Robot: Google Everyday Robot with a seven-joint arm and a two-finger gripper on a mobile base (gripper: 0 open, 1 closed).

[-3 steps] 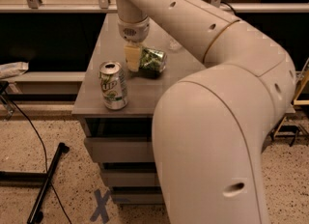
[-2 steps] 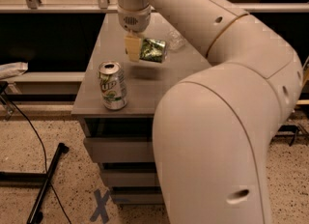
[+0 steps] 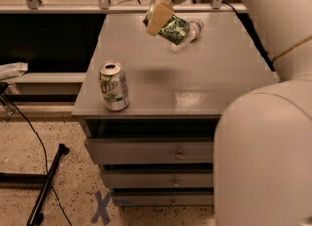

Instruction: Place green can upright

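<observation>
The robot's gripper will release the green can, upright on the grey table (image 3: 206,75) in front of the clear plastic bottle.
The green can (image 3: 173,28), dark green with a mottled pattern, hangs tilted on its side in the air above the back of the grey table (image 3: 204,84). My gripper (image 3: 158,17) is shut on the green can's left end, with a tan finger (image 3: 157,20) across it. The can's shadow lies on the tabletop below.
A paler white-and-green can (image 3: 113,86) stands upright near the table's front left corner. A clear plastic bottle (image 3: 194,29) lies behind the held can. My arm's large body (image 3: 263,157) fills the right side. Drawers sit below the tabletop; a cable and stand lie on the floor at left.
The gripper has lifted the green can off the tabletop and carried it up and toward the back of the table. The pale can has not moved.
</observation>
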